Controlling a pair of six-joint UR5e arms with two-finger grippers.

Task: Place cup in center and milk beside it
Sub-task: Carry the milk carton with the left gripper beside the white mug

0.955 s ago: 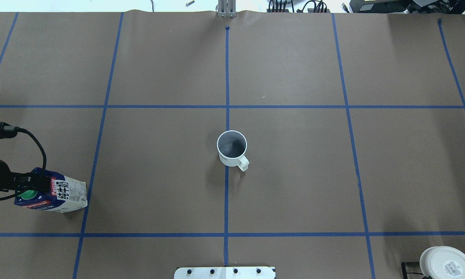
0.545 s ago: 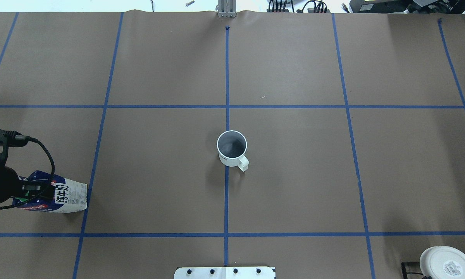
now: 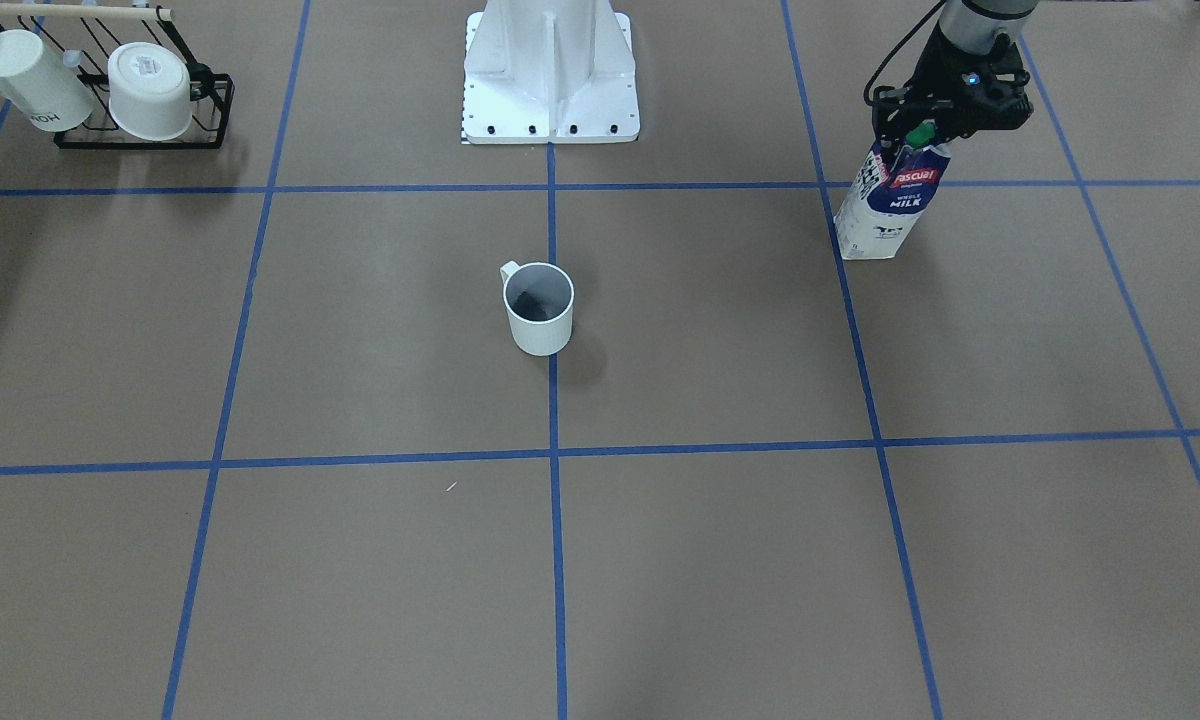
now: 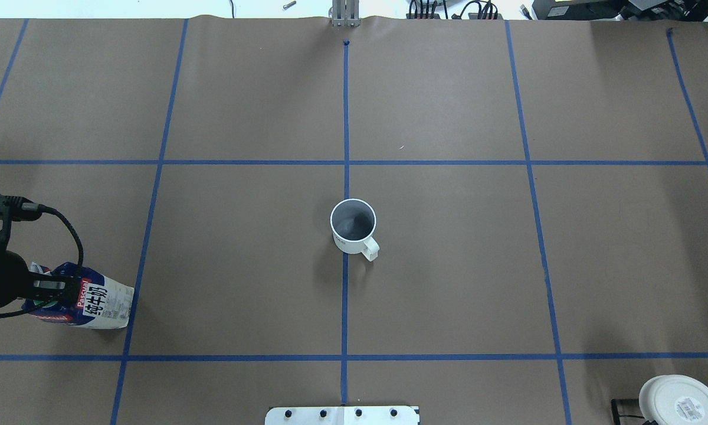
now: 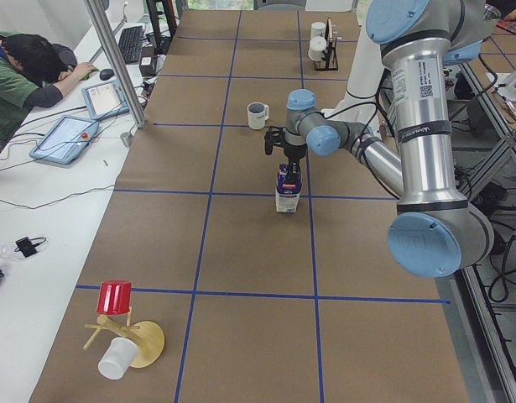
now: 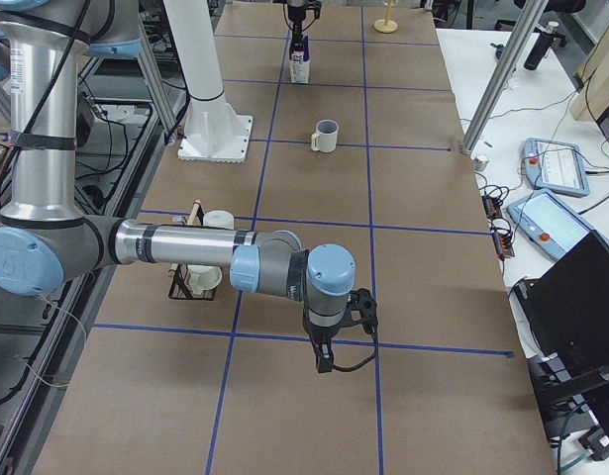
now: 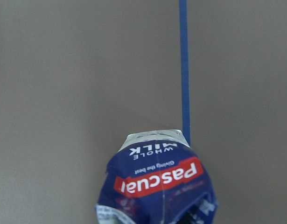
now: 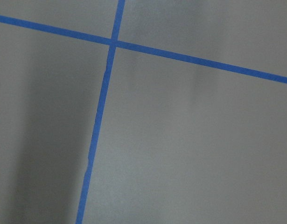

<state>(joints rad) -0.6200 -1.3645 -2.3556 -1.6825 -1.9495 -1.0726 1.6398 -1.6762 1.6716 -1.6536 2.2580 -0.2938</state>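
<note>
I should use my left gripper to set the milk down on the brown table [image 3: 609, 358] next to the white cup, on the side opposite its handle. The milk is still far off on the table.
The cup [image 4: 353, 227] is a plain white mug with a grey inside. It stands upright on the blue tape line in the center [image 4: 389, 283] of the brown table, and also shows in the front view [image 3: 538, 308]. The milk [image 4: 94, 304] is a navy and white carton far off on the table's left side, leaning a little in the front view [image 3: 888, 205]. My left gripper [image 4: 50, 287] sits over the carton's top by the green cap and looks shut on it [image 3: 922, 130]. My right gripper [image 6: 324, 358] hangs low over bare table far from both; I cannot tell its state.
A black wire rack [image 3: 210, 110] with two white cups stands near the robot's right side. The white robot base [image 3: 550, 70] is behind the cup. A wooden stand with a red cup [image 5: 115, 298] is at the table's left end. An operator [image 5: 31, 67] sits beyond the far edge.
My left gripper has moved in over the carton's top. The carton has shifted slightly toward the robot. The cup has not moved.
</note>
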